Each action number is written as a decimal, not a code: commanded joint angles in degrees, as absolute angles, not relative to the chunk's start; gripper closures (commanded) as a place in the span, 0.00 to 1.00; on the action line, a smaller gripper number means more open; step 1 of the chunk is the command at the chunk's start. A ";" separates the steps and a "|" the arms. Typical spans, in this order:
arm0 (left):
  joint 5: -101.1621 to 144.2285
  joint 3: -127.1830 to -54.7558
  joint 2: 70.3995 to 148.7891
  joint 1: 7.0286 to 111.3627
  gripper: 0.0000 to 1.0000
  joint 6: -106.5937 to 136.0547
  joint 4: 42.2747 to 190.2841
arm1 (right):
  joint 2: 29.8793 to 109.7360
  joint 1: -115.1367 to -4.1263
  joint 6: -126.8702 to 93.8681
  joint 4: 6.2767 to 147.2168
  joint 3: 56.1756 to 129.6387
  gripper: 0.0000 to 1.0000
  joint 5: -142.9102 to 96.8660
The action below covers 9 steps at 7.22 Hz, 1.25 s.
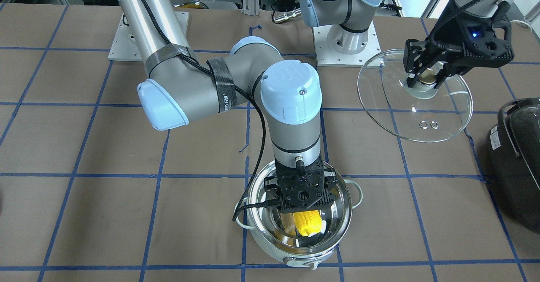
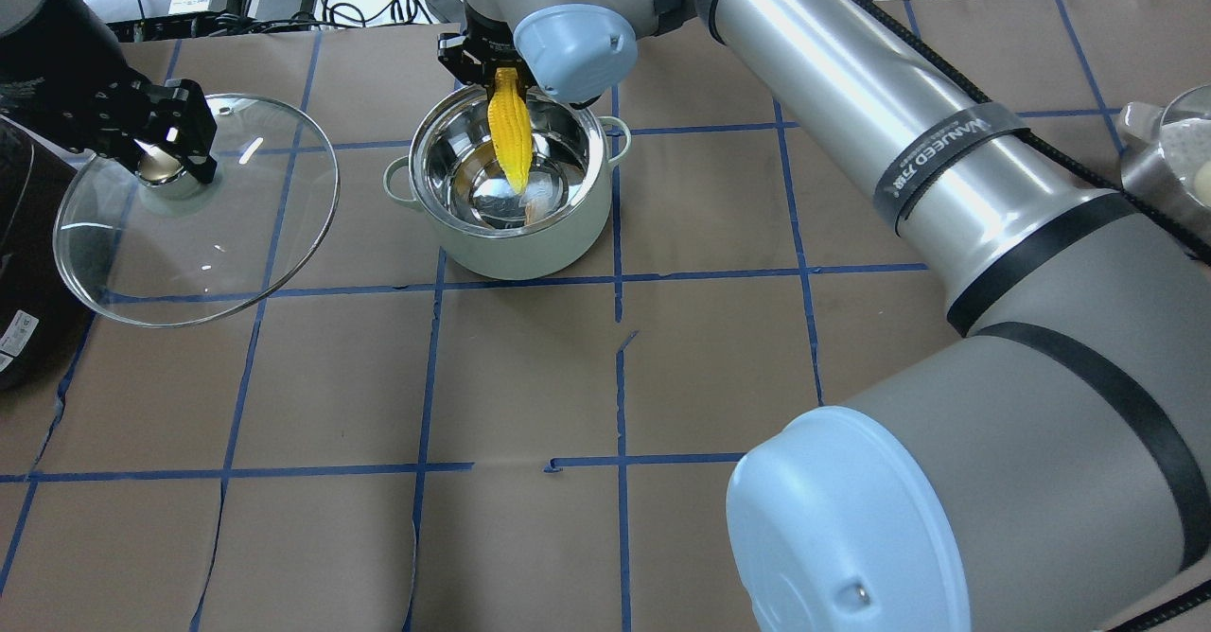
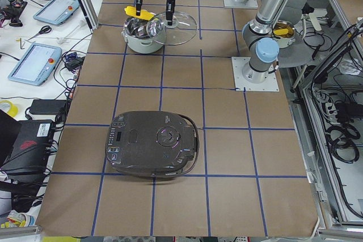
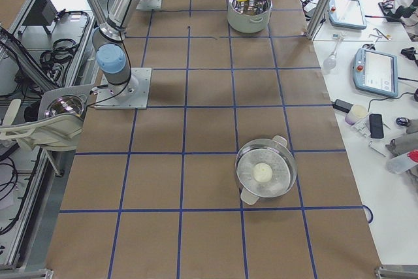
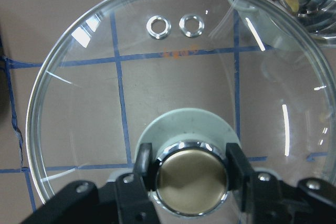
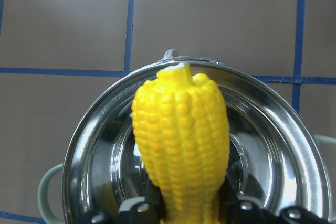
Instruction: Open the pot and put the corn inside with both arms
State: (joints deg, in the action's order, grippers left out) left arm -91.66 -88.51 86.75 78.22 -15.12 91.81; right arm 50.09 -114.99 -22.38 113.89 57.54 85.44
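Note:
Next, my left gripper releases the glass lid, now tilted in the air beside the pot, on the brown paper (image 1: 411,193) (image 5: 117,34) between the pot and the black appliance.
The mint-white pot (image 2: 516,249) stands open on the table, its steel inside shining. My right gripper (image 1: 302,209) is shut on the yellow corn (image 2: 509,140) and holds it tip-down over the pot's mouth, tilted. In the right wrist view the corn (image 6: 181,140) hangs above the pot's rim (image 6: 79,150). My left gripper (image 2: 163,157) is shut on the gold knob (image 5: 191,179) of the glass lid (image 2: 236,235). It holds the lid tilted in the air beside the pot, apart from it.
A black glossy appliance (image 1: 519,155) sits on the table just beyond the lid on my left. A steel steamer pot (image 4: 264,174) with a white bun in it stands far to my right. The brown paper carries a blue tape grid.

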 commanded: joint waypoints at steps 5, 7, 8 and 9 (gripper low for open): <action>-91.67 -88.51 86.75 78.22 1.00 -15.12 91.85 | 54.12 -110.95 -16.90 108.17 58.79 0.00 86.22; -91.23 -88.77 89.11 73.34 1.00 -17.29 89.06 | 61.39 -102.96 -12.34 97.16 61.42 0.00 86.48; -90.53 -89.90 91.73 68.95 1.00 -21.75 87.64 | 65.79 -97.61 -8.22 94.51 65.18 0.00 86.40; -90.09 -91.91 94.80 68.47 1.00 -25.71 80.41 | 71.83 -92.60 -7.13 91.52 70.78 0.00 86.31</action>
